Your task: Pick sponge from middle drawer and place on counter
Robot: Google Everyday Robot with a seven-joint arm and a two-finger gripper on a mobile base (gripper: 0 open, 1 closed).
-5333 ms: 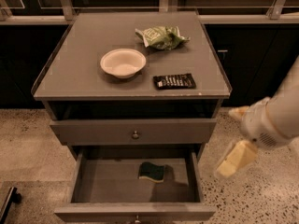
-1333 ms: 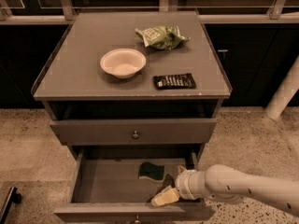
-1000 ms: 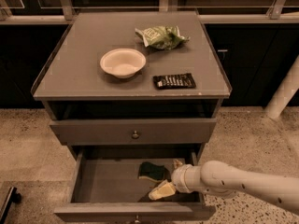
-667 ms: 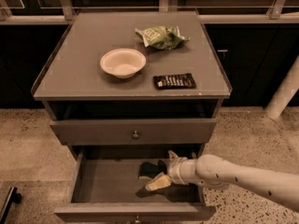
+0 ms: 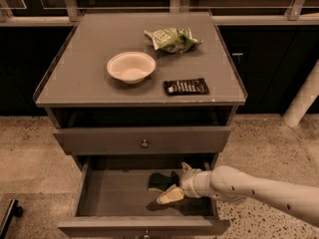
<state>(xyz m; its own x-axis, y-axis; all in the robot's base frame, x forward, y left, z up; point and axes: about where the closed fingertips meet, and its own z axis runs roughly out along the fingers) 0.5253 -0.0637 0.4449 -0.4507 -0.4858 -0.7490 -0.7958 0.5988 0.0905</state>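
Note:
Next, my gripper grips the near-arm end of the sponge point(image 5: 171, 180) in the open middle drawer, while the sponge's other end sticks out.
The sponge point(image 5: 158, 180) lies dark face up, with a pale edge showing, in the right half of the open middle drawer point(image 5: 109, 199). My gripper point(image 5: 175, 182) reaches into the drawer from the right on a pale arm. It is right beside the sponge's right end. Its fingers are apart: one cream finger point(image 5: 169, 195) sits just in front of the sponge and the other sits behind it. The sponge rests on the drawer floor. The counter point(image 5: 84, 73) is the grey cabinet top above.
On the counter stand a white bowl point(image 5: 131, 66), a light green snack bag point(image 5: 172, 38) and a flat black wrapper point(image 5: 186, 86). A closed drawer with a round knob point(image 5: 144, 143) sits above the open one. A pale post point(image 5: 303, 103) stands at the right on the speckled floor.
My gripper has come down from the cabinet's right side into the open drawer. It then moved back and left until it reached the sponge. The sponge has not moved.

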